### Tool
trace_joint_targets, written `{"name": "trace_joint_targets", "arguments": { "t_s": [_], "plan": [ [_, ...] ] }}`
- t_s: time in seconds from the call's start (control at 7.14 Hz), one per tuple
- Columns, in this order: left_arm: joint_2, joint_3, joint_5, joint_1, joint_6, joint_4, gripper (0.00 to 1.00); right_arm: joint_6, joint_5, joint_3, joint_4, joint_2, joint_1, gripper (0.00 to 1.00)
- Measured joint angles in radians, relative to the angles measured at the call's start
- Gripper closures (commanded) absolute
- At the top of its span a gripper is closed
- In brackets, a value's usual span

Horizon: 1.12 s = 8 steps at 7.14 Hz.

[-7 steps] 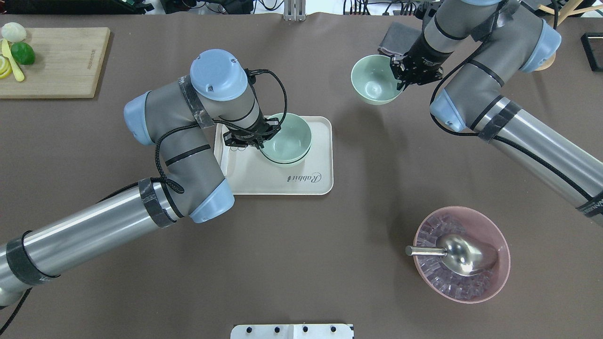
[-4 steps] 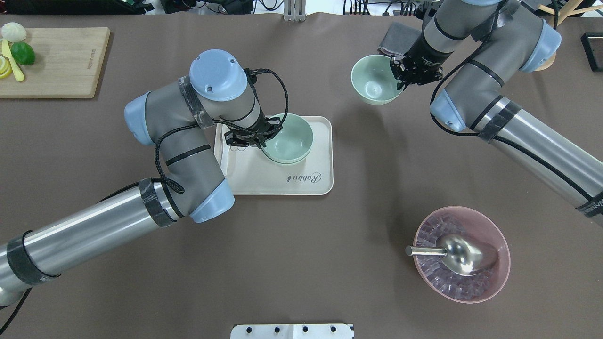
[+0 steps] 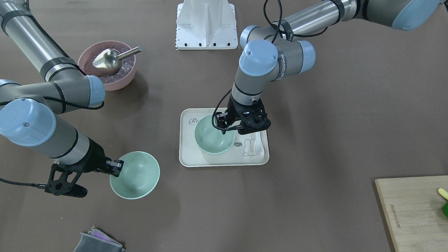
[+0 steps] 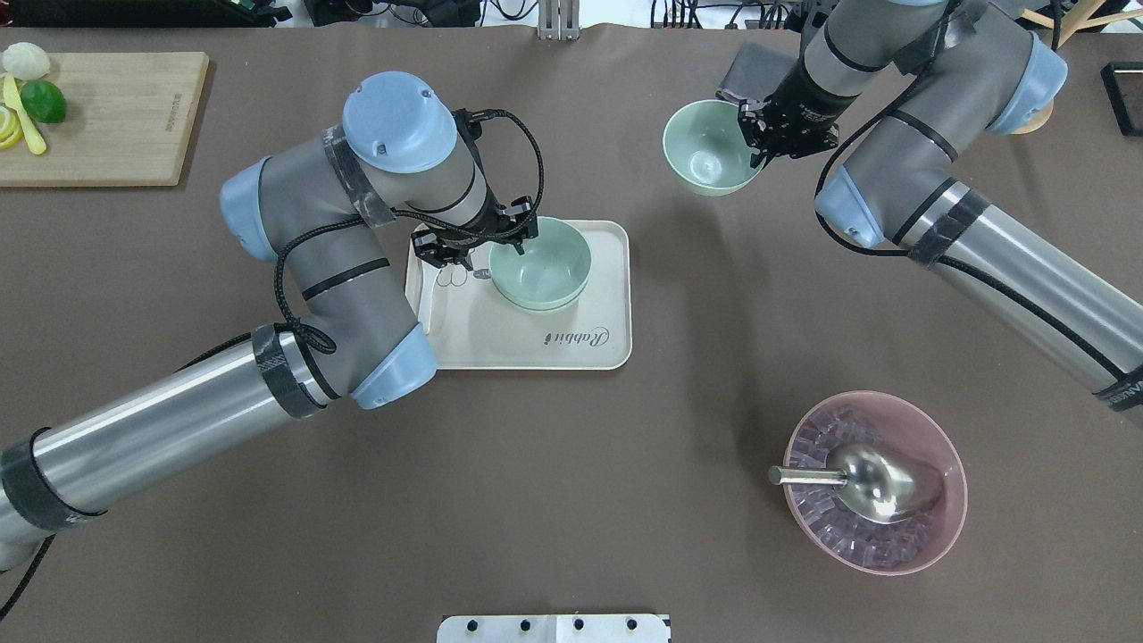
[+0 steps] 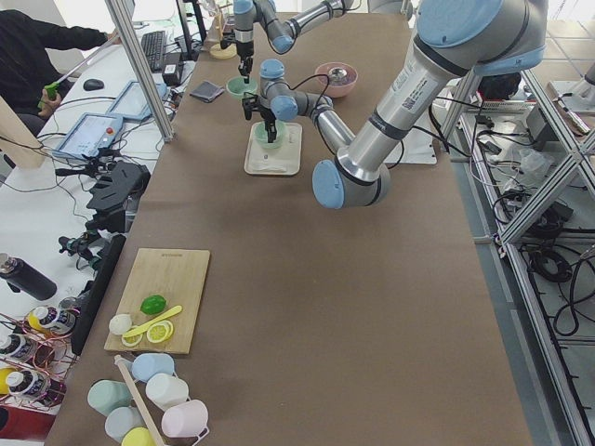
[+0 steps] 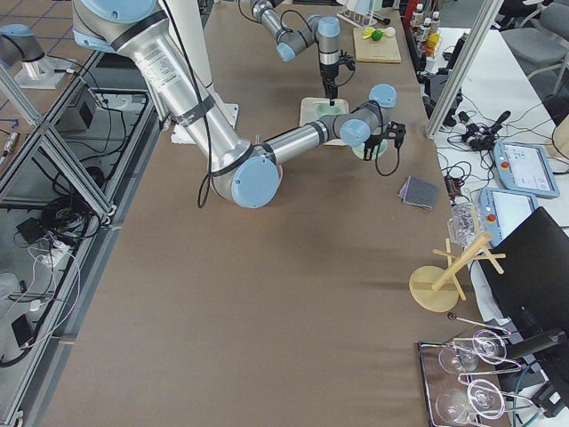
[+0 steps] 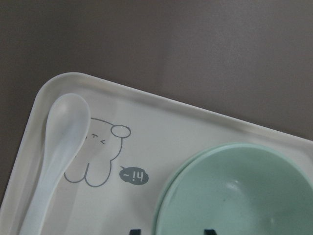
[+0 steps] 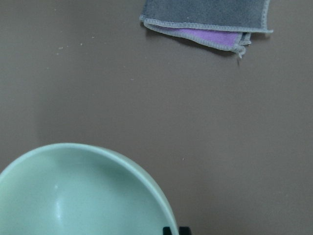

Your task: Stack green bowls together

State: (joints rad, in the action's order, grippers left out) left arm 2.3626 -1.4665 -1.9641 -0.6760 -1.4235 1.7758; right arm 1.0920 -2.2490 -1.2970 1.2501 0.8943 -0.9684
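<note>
The robot's right gripper should release the third green bowl inside the nested green bowls on the cream tray [image 3: 216, 133].
Two green bowls [image 4: 540, 263] sit nested on the cream tray [image 4: 527, 344], their double rim showing in the left wrist view [image 7: 234, 196]. My left gripper [image 4: 494, 253] is open at the stack's left rim, its fingertips spread just above it [image 3: 225, 128]. The third green bowl [image 4: 708, 147] is at the far right, held just above the table. My right gripper [image 4: 755, 150] is shut on its rim, and it also shows in the front view [image 3: 134, 175].
A white spoon [image 3: 259, 147] lies on the tray beside the stack. A pink bowl [image 4: 946, 500] with a metal scoop [image 4: 880, 482] is at the near right. A grey cloth [image 4: 750, 71] lies behind the held bowl. A cutting board [image 4: 116, 116] is far left.
My left gripper has let go of the bowl on the tray and the arm has pulled back and up. The right gripper's bowl has shifted slightly farther away.
</note>
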Motion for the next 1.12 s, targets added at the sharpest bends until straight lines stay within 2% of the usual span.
{"name": "trace_joint_targets", "arguments": {
  "t_s": [0.28,0.56,0.84,1.12],
  "plan": [
    [-0.013,-0.028,-0.065,-0.079,0.040,-0.014,0.02,0.063,-0.023,-0.058,0.007,-0.008,0.001,1.00],
    [-0.099,-0.101,-0.096,-0.150,0.185,-0.039,0.02,0.126,-0.016,-0.077,0.009,-0.043,0.031,1.00],
    [-0.200,-0.171,-0.144,-0.233,0.325,-0.043,0.02,0.168,0.043,-0.070,0.054,-0.120,0.107,1.00],
    [-0.237,-0.183,-0.176,-0.271,0.385,-0.042,0.02,0.172,0.088,-0.060,0.119,-0.185,0.174,1.00]
  ]
}}
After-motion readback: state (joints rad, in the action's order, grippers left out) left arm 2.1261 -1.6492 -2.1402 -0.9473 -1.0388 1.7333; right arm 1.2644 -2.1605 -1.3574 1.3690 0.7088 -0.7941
